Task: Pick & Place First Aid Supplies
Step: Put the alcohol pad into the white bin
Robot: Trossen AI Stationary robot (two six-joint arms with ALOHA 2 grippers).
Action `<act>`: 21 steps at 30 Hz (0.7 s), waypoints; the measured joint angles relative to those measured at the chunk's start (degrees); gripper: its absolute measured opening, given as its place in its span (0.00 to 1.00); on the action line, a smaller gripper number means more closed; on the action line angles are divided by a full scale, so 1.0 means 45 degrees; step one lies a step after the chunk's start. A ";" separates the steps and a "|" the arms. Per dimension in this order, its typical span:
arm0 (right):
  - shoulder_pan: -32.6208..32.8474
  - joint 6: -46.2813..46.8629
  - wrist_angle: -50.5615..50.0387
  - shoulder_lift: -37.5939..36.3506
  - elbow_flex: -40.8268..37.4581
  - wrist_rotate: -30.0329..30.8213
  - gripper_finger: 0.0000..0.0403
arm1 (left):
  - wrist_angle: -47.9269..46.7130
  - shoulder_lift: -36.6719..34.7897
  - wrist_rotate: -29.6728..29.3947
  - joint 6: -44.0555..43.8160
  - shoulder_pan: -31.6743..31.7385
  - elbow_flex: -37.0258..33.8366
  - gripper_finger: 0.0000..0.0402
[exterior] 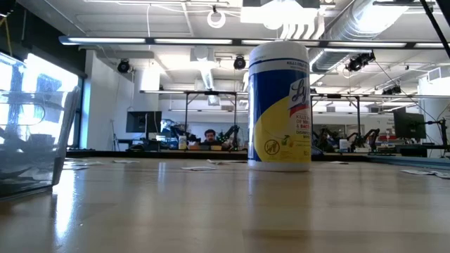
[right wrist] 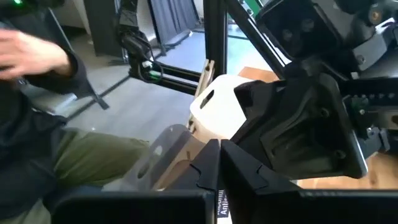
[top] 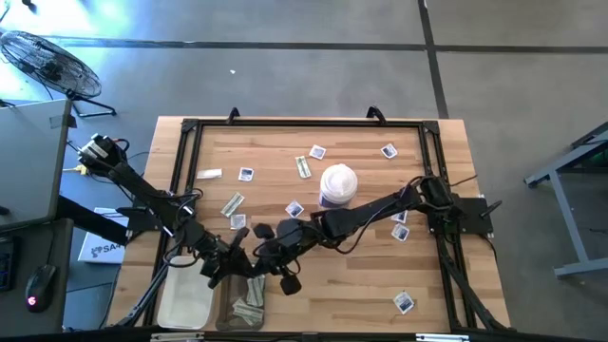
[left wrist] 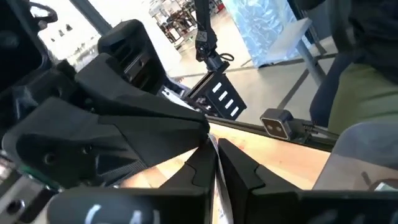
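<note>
The robot's left gripper will release the small flat packet inside the white tray (top: 196, 288), toward the side that is next to the clear bin.
My two grippers meet above the near left part of the table, left gripper (top: 244, 259) and right gripper (top: 259, 254) facing each other. Both are shut on one small flat packet, which the arms hide in the high view. It shows edge-on between the left fingers (left wrist: 216, 177) and as a printed strip between the right fingers (right wrist: 222, 204). Other first aid supplies lie flat and scattered on the wood: square blue-printed packets (top: 245, 174) (top: 388, 150) (top: 404, 302) and narrow pale strips (top: 232, 203) (top: 303, 167). My left gripper pinches the thin packet between its two fingers (left wrist: 239, 171), which point about level. The packet stands on edge (left wrist: 215, 155) in the hold, clear of the table. My right gripper pinches the same packet between its two fingers (right wrist: 205, 174), coming from the opposite side and slanting slightly down. Only a printed sliver (right wrist: 222, 208) shows far back between them.
The white-lidded canister (top: 337, 183) (exterior: 280, 105) stands upright mid-table. A white tray (top: 185, 302) and a clear bin (top: 228, 318) holding several packets sit at the near left edge. A black frame (top: 304, 122) rims the table. A person sits beyond the table (right wrist: 37, 124).
</note>
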 joint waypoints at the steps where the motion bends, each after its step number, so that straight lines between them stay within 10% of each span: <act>1: 0.0074 -0.0308 -0.0253 -0.0081 -0.0004 0.0141 0.04 | -0.0127 0.0001 -0.0095 -0.0218 0.0000 0.0034 0.02; 11: 0.1323 -0.2072 -0.3263 -0.1487 0.0006 0.3157 0.25 | -0.6725 -0.0005 -0.2756 -0.2655 -0.0005 0.3003 0.00; 21: 0.2229 -0.1529 -0.7405 -0.1593 0.0001 0.6056 0.27 | -1.5812 -0.0005 -0.1585 -0.9405 -0.0518 0.7717 0.00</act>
